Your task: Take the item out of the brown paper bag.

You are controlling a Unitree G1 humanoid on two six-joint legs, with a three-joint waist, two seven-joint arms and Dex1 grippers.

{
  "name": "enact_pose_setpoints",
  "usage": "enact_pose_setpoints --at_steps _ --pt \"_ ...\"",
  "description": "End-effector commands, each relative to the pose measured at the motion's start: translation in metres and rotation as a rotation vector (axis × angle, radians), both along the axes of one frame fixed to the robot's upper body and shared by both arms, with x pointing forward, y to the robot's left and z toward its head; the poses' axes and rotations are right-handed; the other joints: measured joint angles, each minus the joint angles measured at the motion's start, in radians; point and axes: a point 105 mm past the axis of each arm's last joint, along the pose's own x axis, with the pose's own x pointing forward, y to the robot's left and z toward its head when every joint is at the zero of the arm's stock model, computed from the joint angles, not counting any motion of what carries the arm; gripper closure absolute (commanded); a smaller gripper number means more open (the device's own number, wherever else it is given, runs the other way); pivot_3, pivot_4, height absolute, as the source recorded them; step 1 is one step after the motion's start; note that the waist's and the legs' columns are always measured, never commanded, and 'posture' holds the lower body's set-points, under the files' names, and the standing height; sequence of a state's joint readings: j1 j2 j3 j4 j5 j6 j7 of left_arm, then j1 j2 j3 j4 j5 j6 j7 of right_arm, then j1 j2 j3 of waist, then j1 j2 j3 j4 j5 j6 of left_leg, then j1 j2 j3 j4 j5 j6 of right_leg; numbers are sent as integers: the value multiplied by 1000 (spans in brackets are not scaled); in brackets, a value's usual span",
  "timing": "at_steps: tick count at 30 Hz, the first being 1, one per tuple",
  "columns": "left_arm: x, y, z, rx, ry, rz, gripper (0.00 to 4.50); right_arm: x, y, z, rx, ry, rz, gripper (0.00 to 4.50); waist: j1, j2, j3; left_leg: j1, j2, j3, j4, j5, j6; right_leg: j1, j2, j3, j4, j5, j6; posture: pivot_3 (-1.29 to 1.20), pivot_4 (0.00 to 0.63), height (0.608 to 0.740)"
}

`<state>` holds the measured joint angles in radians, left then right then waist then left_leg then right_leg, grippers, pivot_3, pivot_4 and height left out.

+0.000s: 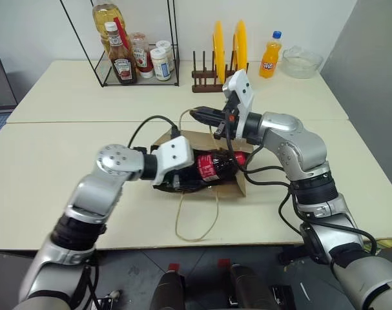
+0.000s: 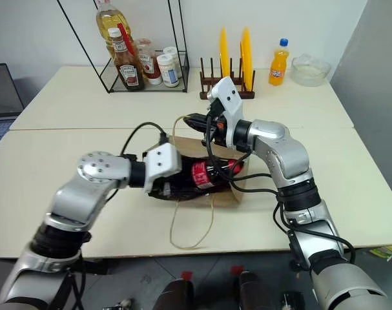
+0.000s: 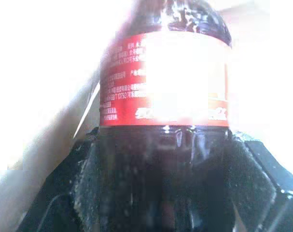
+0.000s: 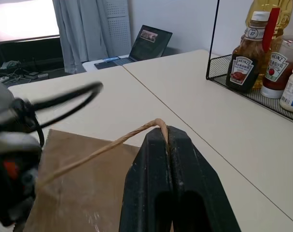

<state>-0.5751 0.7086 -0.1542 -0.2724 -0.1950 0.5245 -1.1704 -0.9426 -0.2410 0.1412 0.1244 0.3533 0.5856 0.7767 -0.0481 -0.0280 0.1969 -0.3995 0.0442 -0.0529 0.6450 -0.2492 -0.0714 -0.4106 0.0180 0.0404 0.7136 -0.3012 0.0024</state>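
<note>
Next, my left gripper lets go of the bottle on the table (image 1: 95, 157) between the laptop and the brown paper bag.
The item, a small dark bottle (image 1: 212, 165) with a red label and red cap, lies on its side at the mouth of the brown paper bag (image 1: 239, 184), cap pointing right. My left gripper (image 1: 181, 174) is shut on the bottle's lower body. In the left wrist view the bottle (image 3: 165, 82) sits between both black fingers (image 3: 83, 193). My right gripper (image 1: 205, 116) hovers behind the bag, shut on its upper twisted-paper handle (image 4: 103, 147), which it holds up off the bag (image 4: 78, 193). The other handle (image 1: 196, 219) lies looped toward the table's front edge.
At the back left stands a wire rack (image 1: 137, 81) holding a Heinz ketchup bottle (image 1: 123, 61), an oil bottle and jars. A wooden rack with yellow plates (image 1: 218, 45), an orange soda bottle (image 1: 270, 57) and a glass bowl (image 1: 302, 62) line the back. A laptop (image 4: 148, 41) sits far left.
</note>
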Motion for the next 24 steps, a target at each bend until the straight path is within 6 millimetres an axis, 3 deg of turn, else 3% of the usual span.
enact_pose_setpoints --at_steps 1,9,13,19,24 --pt "-10 7 24 -33 -28 -41 1347 -4 -1 12 6 -55 19 4500 -3 0 0 0 0 0 0 0 0 0 0 0 0 0 0 0 150 740" --pt "-21 18 51 -38 -25 -62 1347 -2 -9 5 -18 -40 9 4500 -3 0 0 -1 -1 0 0 0 0 0 0 0 -1 0 0 0 150 740" --pt "-11 28 46 72 -98 -7 1347 -1 -12 3 -27 -39 6 4500 -3 0 0 0 -1 0 0 0 0 0 1 0 -1 0 0 0 150 740" --pt "-10 30 46 83 -109 12 1347 2 -17 4 -38 -52 1 4500 -3 0 0 -1 0 1 0 0 0 0 2 0 -1 0 0 0 150 740" --pt "-32 36 70 -53 -5 -24 1347 6 -19 2 -46 -48 -9 4500 -6 0 0 -1 0 1 0 0 0 -1 2 0 -1 0 0 0 150 740"
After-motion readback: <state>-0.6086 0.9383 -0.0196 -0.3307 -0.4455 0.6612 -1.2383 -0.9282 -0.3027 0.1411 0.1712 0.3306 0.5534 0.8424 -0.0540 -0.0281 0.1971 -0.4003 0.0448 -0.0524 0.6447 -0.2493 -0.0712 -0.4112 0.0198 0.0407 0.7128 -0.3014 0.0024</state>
